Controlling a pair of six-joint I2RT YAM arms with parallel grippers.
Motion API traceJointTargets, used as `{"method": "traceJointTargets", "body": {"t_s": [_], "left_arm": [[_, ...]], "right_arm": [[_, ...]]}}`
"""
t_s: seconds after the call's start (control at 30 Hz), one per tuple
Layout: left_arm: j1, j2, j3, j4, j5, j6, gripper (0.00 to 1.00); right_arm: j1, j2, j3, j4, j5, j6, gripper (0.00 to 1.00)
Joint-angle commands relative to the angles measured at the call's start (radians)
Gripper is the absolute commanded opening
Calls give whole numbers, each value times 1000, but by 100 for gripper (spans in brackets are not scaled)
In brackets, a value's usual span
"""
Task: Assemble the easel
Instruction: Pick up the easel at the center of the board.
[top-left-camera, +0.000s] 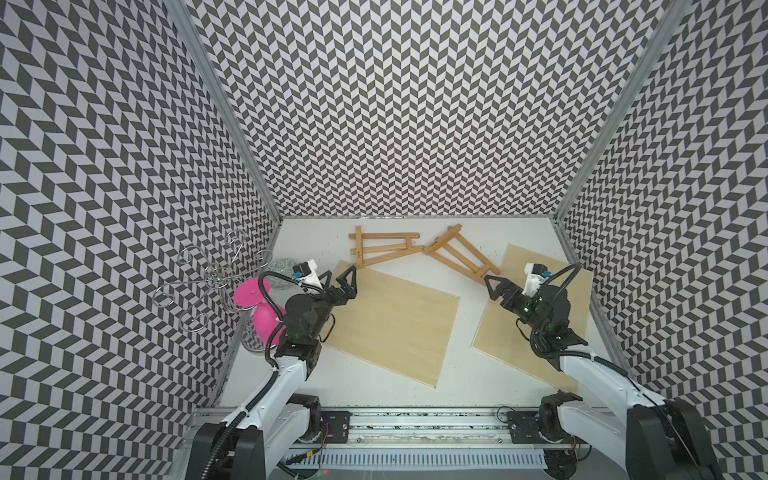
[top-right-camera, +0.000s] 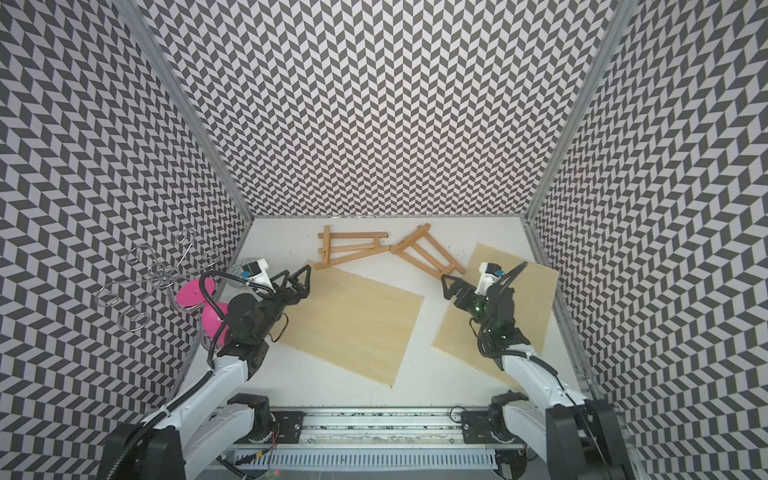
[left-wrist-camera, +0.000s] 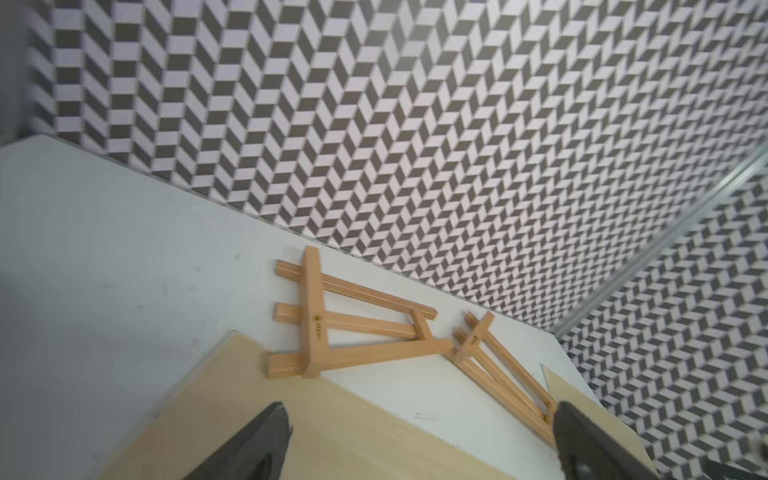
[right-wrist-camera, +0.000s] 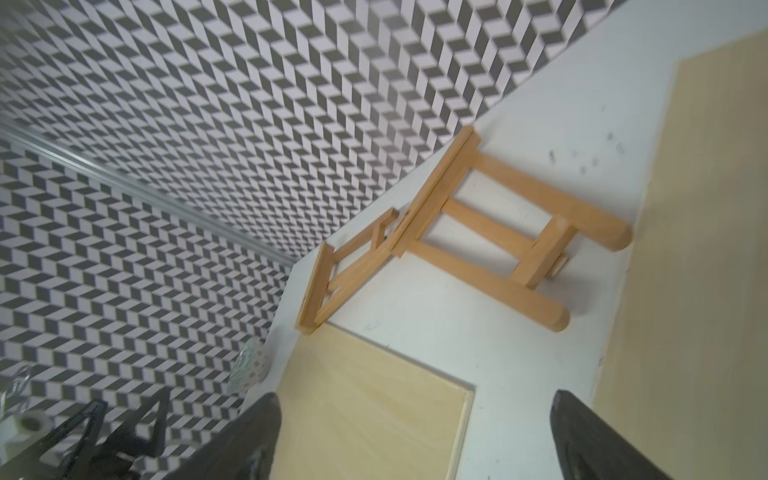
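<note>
My right gripper needs to next close on the foot of the near leg (top-left-camera: 482, 281) (right-wrist-camera: 550, 313), next to the crossbar, on the easel nearest that gripper.
Two wooden easel frames lie flat near the back wall, tip to tip. The left easel (top-left-camera: 384, 236) (top-right-camera: 353, 235) (left-wrist-camera: 313, 316) rests one corner on the centre plywood board (top-left-camera: 395, 328) (left-wrist-camera: 332, 428). The right easel (top-left-camera: 442, 239) (top-right-camera: 411, 237) (right-wrist-camera: 490, 224) lies beside the right plywood board (top-left-camera: 498, 332) (right-wrist-camera: 685, 249). My left gripper (top-left-camera: 343, 274) (left-wrist-camera: 419, 419) hovers open over the centre board's far corner, just short of the left easel. My right gripper (top-left-camera: 492, 282) (right-wrist-camera: 415, 411) is open near the right easel's feet. Neither holds anything.
A wire stand (top-left-camera: 212, 278), pink plastic pieces (top-left-camera: 257, 307) and a patterned bowl (top-left-camera: 282, 270) crowd the left wall behind my left arm. Patterned walls close in the table (top-left-camera: 457, 374) on three sides; a rail runs along the front.
</note>
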Motion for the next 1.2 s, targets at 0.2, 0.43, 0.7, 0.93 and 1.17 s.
{"method": "traceJointTargets", "body": {"t_s": [0.2, 0.43, 0.7, 0.93, 1.17], "left_arm": [[-266, 79, 56, -23, -123, 139, 100], [-377, 188, 104, 29, -173, 150, 100], [-469, 297, 196, -2, -249, 232, 100], [-515, 366, 264, -26, -281, 265, 100], [-534, 396, 284, -15, -287, 271, 100]], "right_arm": [[14, 250, 41, 209, -11, 229, 99], [18, 432, 86, 295, 6, 289, 94], [20, 535, 141, 320, 61, 349, 84], [7, 602, 189, 317, 79, 393, 77], [1, 662, 223, 339, 91, 407, 71]]}}
